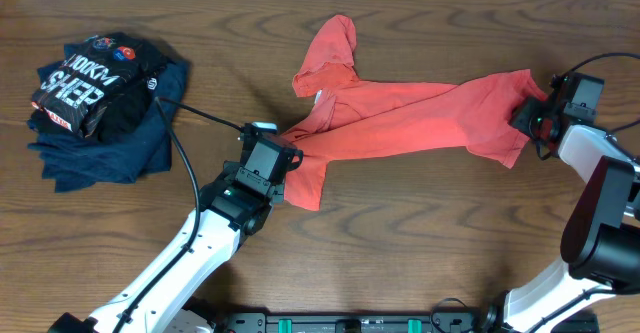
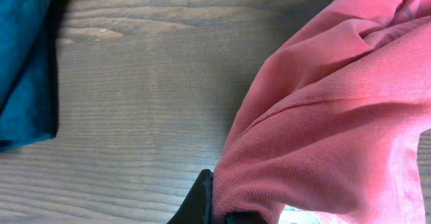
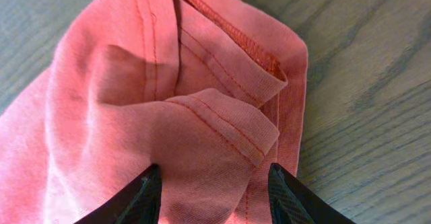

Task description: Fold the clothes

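Observation:
My right gripper straddles a broad T-shirt fold; next I shift, then pinch the T-shirt hem's corner (image 3: 265,142) before lifting it open.
The coral-red T-shirt (image 1: 400,118) lies crumpled and stretched into a long band across the middle of the wooden table, one sleeve pointing to the far edge. My left gripper (image 1: 285,173) is at its lower left end, shut on a bunched fold of the shirt (image 2: 337,116); only one black finger (image 2: 222,207) shows under the cloth. My right gripper (image 1: 528,118) is at the shirt's right end. Its fingers (image 3: 212,190) are partly open with a stitched hem of the shirt (image 3: 168,83) between them. The lettering and neck tag are hidden.
A black shirt with white and red print (image 1: 90,83) sits on folded navy garments (image 1: 110,153) at the far left; the blue cloth also shows in the left wrist view (image 2: 23,62). A black cable (image 1: 190,113) loops out from the left arm's gripper and back along the arm.

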You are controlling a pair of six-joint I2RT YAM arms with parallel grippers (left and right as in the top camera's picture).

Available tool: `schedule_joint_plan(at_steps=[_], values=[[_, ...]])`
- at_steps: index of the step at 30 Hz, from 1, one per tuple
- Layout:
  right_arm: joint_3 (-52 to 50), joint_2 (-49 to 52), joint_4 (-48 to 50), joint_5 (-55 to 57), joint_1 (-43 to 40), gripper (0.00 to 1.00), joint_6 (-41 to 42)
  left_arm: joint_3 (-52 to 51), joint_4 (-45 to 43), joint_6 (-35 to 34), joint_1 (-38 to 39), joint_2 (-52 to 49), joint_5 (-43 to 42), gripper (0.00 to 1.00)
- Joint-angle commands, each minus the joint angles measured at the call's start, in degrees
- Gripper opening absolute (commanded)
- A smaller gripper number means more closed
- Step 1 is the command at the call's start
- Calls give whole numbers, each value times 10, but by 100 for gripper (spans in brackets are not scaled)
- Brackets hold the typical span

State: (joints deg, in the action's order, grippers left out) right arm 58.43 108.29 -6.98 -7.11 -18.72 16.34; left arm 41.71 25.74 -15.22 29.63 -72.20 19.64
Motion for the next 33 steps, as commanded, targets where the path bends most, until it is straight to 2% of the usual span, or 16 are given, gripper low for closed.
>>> schedule_joint_plan(at_steps=[1, 3, 6, 7, 14, 17, 27, 29, 30, 33], values=[[-2, 28, 0, -2, -5, 48, 3, 2, 3, -6, -3, 4, 5, 6], [-2, 37, 2, -2, -5, 47, 3, 2, 3, -6, -3, 4, 5, 6], [-2, 43, 5, -2, -5, 21, 3, 2, 3, -6, -3, 4, 5, 6], [-2, 43, 7, -2, -5, 17, 3, 2, 3, -6, -3, 4, 5, 6], [1, 10, -1, -2, -21, 13, 3, 2, 3, -6, -3, 4, 5, 6], [1, -18, -10, 0, -32, 7, 4, 2, 3, -6, -3, 4, 5, 6], [0, -67, -49, 5, -66, 9, 3, 2, 3, -6, -3, 4, 5, 6], [0, -66, -50, 5, -66, 16, 2, 2, 3, -6, -3, 4, 5, 6], [0, -66, -49, 5, -66, 23, -3, 2, 3, -6, -3, 4, 5, 6], [0, -63, -45, 4, -64, 28, -17, 2, 3, -6, -3, 4, 5, 6]])
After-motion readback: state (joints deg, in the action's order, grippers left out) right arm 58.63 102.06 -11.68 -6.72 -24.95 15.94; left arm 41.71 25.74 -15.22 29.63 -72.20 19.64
